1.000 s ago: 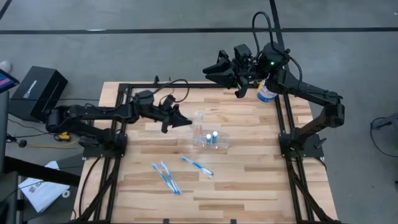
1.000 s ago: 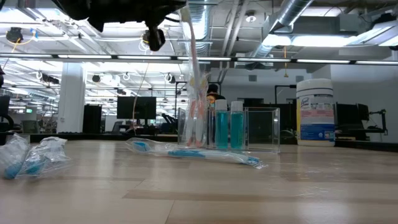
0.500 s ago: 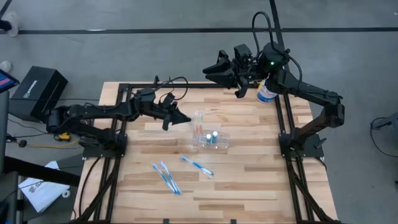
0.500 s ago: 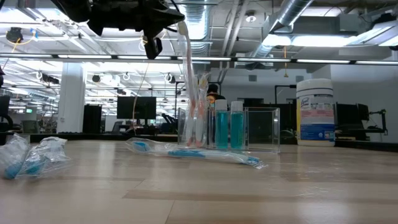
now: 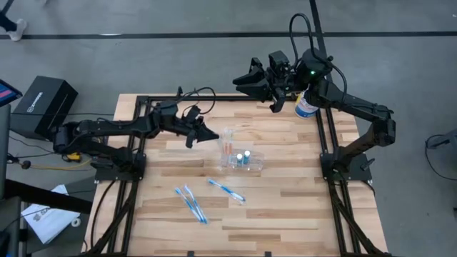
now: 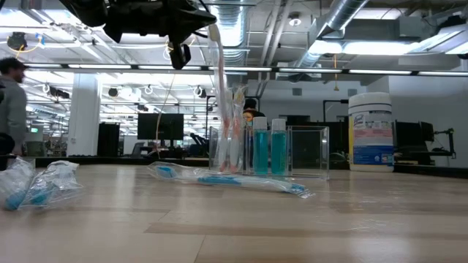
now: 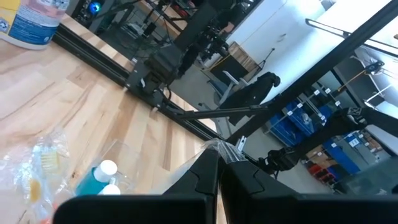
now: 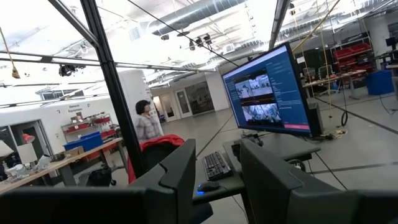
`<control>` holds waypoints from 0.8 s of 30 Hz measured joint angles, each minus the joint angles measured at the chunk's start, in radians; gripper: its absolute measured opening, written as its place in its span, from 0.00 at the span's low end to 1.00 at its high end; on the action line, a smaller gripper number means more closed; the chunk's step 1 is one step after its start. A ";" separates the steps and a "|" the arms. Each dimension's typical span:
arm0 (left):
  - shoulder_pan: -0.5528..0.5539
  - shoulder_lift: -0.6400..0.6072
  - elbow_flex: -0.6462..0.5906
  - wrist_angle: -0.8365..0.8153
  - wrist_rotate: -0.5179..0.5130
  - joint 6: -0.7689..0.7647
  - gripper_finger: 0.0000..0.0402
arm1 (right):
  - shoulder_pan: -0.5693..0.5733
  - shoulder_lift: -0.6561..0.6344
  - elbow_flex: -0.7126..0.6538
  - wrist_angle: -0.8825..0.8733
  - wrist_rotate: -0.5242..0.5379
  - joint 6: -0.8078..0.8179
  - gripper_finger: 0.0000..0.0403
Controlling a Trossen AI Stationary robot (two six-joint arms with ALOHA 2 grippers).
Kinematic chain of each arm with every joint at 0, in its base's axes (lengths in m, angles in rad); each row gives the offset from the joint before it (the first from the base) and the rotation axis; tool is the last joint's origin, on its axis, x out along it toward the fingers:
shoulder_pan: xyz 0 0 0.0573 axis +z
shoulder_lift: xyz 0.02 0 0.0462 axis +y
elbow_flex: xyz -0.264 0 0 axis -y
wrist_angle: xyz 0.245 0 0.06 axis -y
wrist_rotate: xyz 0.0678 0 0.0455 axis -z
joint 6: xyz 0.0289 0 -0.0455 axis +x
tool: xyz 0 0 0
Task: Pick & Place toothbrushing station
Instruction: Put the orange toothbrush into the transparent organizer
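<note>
My left gripper will release the wrapped toothbrush, now hanging from its fingers over the holder, in the clear holder's cup part [image 5: 228, 158], next to the blue bottles.
The toothbrushing station [image 5: 243, 158], a clear plastic holder, stands on its base at the table's middle, with two blue bottles [image 6: 269, 146] inside. A wrapped orange toothbrush [image 6: 223, 95] slants up out of its cup part [image 6: 232, 146]. My left gripper [image 5: 214, 138] hovers left of the holder, raised above the table, shut on the toothbrush's top. My right gripper [image 5: 239, 80] hangs open and high over the far edge, with nothing between its fingers [image 8: 180, 174]. My left gripper pinches the clear wrapper's upper end [image 7: 221, 148] between its two shut fingers, coming nearly level from the table's left. The toothbrush hangs slanting below the fingers [image 6: 213, 33]. Its lower end [image 6: 232, 157] stands in the holder's cup part.
A white blue-labelled canister [image 5: 305, 107] stands at the far right corner. Several wrapped blue toothbrushes lie nearer, one pair [image 5: 191, 203] at the left and one [image 5: 227, 190] in front of the holder. A person [image 6: 11, 102] shows in the room beyond.
The held toothbrush's upper end has sunk a little and leaned over with my left gripper. Its lower end has stayed in the holder's cup. A person has come into the low view at the left.
</note>
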 joint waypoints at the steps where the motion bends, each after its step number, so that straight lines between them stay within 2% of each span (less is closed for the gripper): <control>1: 0.005 0.000 0.000 0.004 0.007 -0.002 0.00 | 0.000 0.000 0.000 0.000 0.000 0.000 0.29; 17: 0.025 0.002 0.000 0.005 0.014 -0.001 0.00 | 0.000 0.000 0.000 0.000 0.000 -0.005 0.29; 24: 0.025 0.091 0.000 0.003 0.042 0.000 0.00 | 0.000 0.000 0.000 0.000 0.000 -0.008 0.29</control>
